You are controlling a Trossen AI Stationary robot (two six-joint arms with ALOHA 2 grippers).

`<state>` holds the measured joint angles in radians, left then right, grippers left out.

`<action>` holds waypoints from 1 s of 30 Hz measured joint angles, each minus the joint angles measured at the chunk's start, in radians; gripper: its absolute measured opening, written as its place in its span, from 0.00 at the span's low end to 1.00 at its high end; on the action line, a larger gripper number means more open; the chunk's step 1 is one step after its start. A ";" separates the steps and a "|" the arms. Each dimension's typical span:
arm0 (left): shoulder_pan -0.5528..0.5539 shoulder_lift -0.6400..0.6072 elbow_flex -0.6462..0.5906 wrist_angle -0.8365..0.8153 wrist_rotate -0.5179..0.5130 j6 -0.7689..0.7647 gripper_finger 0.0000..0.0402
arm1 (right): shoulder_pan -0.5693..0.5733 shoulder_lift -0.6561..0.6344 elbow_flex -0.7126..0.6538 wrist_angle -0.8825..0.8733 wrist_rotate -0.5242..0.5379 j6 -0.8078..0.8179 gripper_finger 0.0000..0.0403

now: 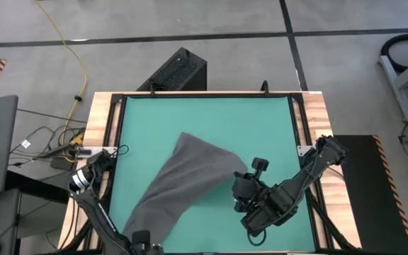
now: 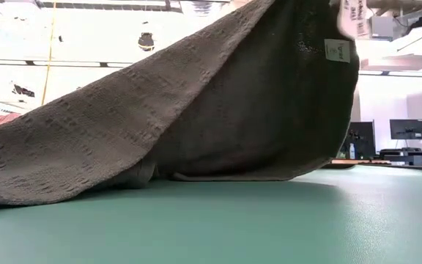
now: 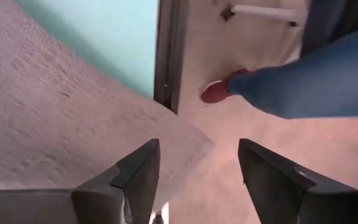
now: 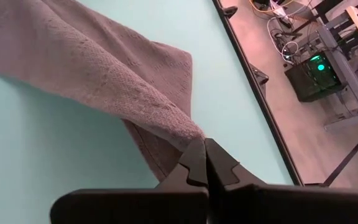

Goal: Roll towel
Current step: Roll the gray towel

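Observation:
My left gripper is to move down next to the dark grey towel's near end [image 1: 159,235] [image 3: 148,124], beside the near black rail, and close there.
The dark grey towel [image 1: 179,184] lies slantwise across the green mat [image 1: 211,117], from mid-table to the near left edge. Its right corner is raised, and my right gripper [image 1: 241,178] is shut on that corner. In the low view the towel [image 2: 196,110] slopes up to the right, with a small white tag [image 2: 337,50] near the top. My left gripper [image 3: 197,180] stands open, pointing steeply down over the towel's near corner [image 3: 194,144] at the table's near left edge. I see nothing between its fingers. My right gripper pinches the towel's right corner [image 4: 188,127] between its two shut fingers, coming slanting down from the table's near right. That corner is lifted clear of the mat. The cloth runs down from it in a slack slope, and the rest lies on the table.
Black rails and wooden side strips [image 1: 310,120] frame the mat. A black box [image 1: 179,71] stands on the floor beyond the far edge. A person's leg in jeans with a red shoe [image 3: 219,92] stands by the near left edge. Bare mat shows at the far side and right.

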<state>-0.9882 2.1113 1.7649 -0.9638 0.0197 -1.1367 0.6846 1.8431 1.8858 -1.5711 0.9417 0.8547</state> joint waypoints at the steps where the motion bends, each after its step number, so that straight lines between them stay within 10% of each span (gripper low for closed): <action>1: 0.000 0.009 0.000 0.000 0.000 -0.011 0.52 | 0.000 0.000 0.000 0.000 0.000 -0.001 0.01; 19: 0.021 0.035 0.003 -0.143 -0.276 -0.100 0.52 | 0.002 0.003 0.000 0.000 0.000 -0.025 0.02; 30: 0.049 0.140 0.002 -0.131 -0.191 -0.049 0.52 | 0.004 0.003 0.000 0.000 0.000 -0.018 0.02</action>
<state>-0.9395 2.2508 1.7664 -1.0945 -0.1714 -1.1858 0.6884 1.8465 1.8854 -1.5707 0.9417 0.8368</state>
